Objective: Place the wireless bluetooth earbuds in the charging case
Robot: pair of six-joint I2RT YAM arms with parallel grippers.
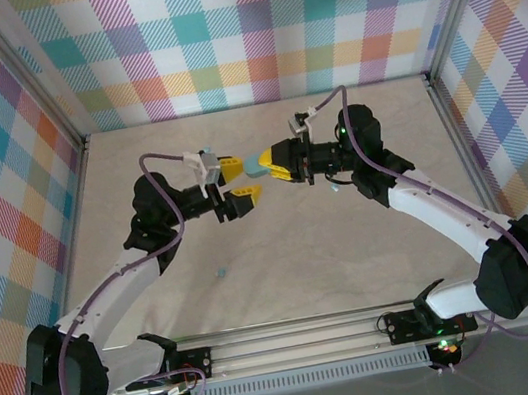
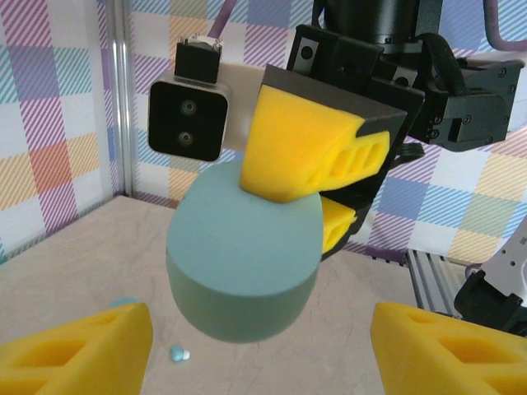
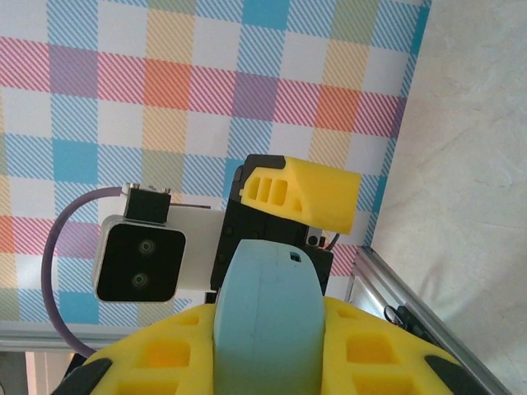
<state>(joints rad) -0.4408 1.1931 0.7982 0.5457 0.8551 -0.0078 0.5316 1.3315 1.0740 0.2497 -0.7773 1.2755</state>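
Observation:
I will take the case's loose end (image 2: 239, 311) with my left gripper before my right gripper takes the case's sides, as my right gripper is pinching the case across its broad sides.
My right gripper (image 1: 271, 164) is shut on a light-blue oval charging case (image 1: 253, 167), holding it above the middle of the table. In the right wrist view the case (image 3: 268, 317) stands edge-on between the yellow fingers (image 3: 387, 354), its lid seam showing. My left gripper (image 1: 238, 182) faces it, open, with one finger on either side of the case's end. In the left wrist view the case (image 2: 243, 251) hangs between and above my wide-apart left fingers (image 2: 78, 354). Two tiny pale-blue earbuds lie on the table below; from above one sits towards the near edge, the other by the right gripper.
A small pale-blue sliver (image 2: 123, 303) peeks out beside my left finger; I cannot tell what it is. Plaid walls (image 1: 246, 28) enclose the beige table (image 1: 353, 243). An aluminium rail (image 1: 298, 339) with the arm bases runs along the near edge.

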